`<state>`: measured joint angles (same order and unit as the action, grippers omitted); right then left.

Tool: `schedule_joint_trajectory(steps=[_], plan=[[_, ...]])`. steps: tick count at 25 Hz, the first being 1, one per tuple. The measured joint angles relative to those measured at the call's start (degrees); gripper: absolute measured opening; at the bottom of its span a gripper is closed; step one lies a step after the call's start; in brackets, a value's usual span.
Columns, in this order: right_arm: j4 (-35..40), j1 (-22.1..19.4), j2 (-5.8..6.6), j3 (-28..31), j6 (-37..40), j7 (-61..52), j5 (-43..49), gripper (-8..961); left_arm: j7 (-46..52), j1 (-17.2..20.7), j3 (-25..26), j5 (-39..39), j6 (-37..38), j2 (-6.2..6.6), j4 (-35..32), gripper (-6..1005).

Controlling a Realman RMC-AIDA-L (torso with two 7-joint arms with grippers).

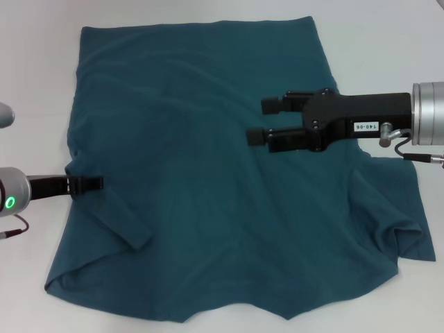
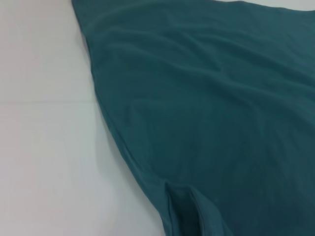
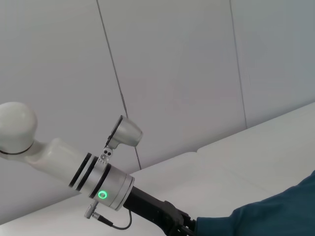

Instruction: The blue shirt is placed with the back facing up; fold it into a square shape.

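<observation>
The shirt's edge bunches above its folded part; next my left gripper pinches it and carries it inward over the shirt (image 1: pixel 142 161).
The blue shirt (image 1: pixel 208 222) lies spread flat over the white table (image 1: pixel 35 69), with wrinkles along its right side and a narrow folded strip near its left edge. My right gripper (image 1: pixel 263 120) hovers open above the shirt's upper right part, with nothing between its fingers. Reaching in from the left, my left gripper (image 1: pixel 97 183) sits at the shirt's left edge, just above that strip. The left wrist view shows the shirt's edge (image 2: pixel 211 108) and a small fold close up. In the right wrist view my left gripper (image 3: pixel 184 228) meets the shirt (image 3: pixel 275 216).
White table (image 2: pixel 44 147) shows to the left of the shirt and behind it. Grey wall panels (image 3: pixel 172 73) stand beyond the table. The shirt's near hem stops just short of the front edge of the head view.
</observation>
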<state>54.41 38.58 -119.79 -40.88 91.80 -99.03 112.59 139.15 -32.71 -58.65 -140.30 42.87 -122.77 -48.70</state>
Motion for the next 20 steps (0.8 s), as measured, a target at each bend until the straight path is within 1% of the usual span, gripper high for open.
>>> schedule_joint_trajectory(steps=[3, 9, 14, 19, 20], plan=[[0.0, 0.0, 0.0, 0.0, -0.2, 0.0, 0.0, 865, -0.4, -0.4, 0.0, 0.1, 0.0, 0.18, 1.1, 806], [0.0, 0.0, 0.0, 0.0, -0.6, 0.0, 0.0, 865, -1.4, -0.4, 0.0, 0.1, -0.1, -0.27, 1.3, 773], [-0.1, -0.2, 0.0, 0.0, -0.6, 0.0, 0.0, 865, -1.5, -0.5, 0.0, 0.1, -0.2, -0.39, 1.0, 556], [-0.1, -0.4, 0.0, -0.1, -0.6, 0.0, 0.0, 865, -1.5, -0.5, -0.2, 0.1, -0.2, -0.39, 0.8, 312], [-0.1, -0.5, 0.0, -0.1, -0.6, 0.0, 0.0, 865, -1.5, -0.5, -0.3, 0.1, -0.2, -0.4, 0.6, 284]])
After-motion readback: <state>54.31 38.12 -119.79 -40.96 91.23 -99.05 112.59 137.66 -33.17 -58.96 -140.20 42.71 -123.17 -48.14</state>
